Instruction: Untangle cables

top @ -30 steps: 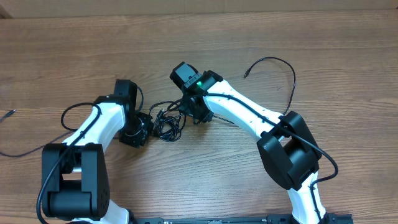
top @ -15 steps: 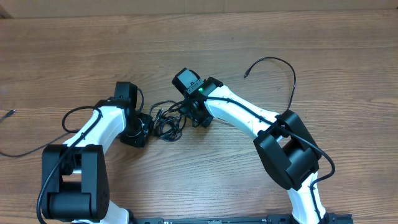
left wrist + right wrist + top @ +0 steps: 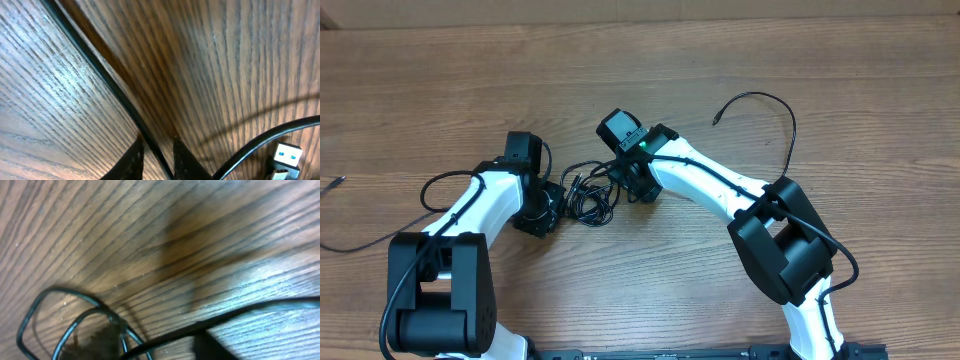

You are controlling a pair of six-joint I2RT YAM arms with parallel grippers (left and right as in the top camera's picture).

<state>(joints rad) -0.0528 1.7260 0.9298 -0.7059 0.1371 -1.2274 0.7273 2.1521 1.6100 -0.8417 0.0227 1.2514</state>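
Note:
The piece of cable at my right gripper's fingers is crowded by loops of the cable heap, so I need to grip the strand of cable clear of the loops (image 3: 185, 331) and pull it away.
The cables (image 3: 588, 197) are thin black cords bunched in loops between my two grippers at mid-table. My left gripper (image 3: 552, 206) sits at the bunch's left edge. In the left wrist view its fingertips (image 3: 133, 160) stand narrowly apart astride one cable (image 3: 107, 82), with wood showing beside it, and a USB plug (image 3: 288, 154) lies at lower right. My right gripper (image 3: 638, 186) is at the bunch's right edge. In the right wrist view two dark fingers show, standing apart, a cable (image 3: 260, 307) crosses above them, and thin loops (image 3: 60, 305) lie to the left.
A separate thin cord (image 3: 775, 103) arcs across the table at the upper right, ending in a small plug (image 3: 716, 121). Another thin cord (image 3: 334, 183) lies at the far left edge, with a further strand (image 3: 355, 243) below it. Thicker arm cables run along both arms.
My right arm shifted slightly down and to the left a second ago, then held still. My left arm and the cable bunch have not visibly moved.

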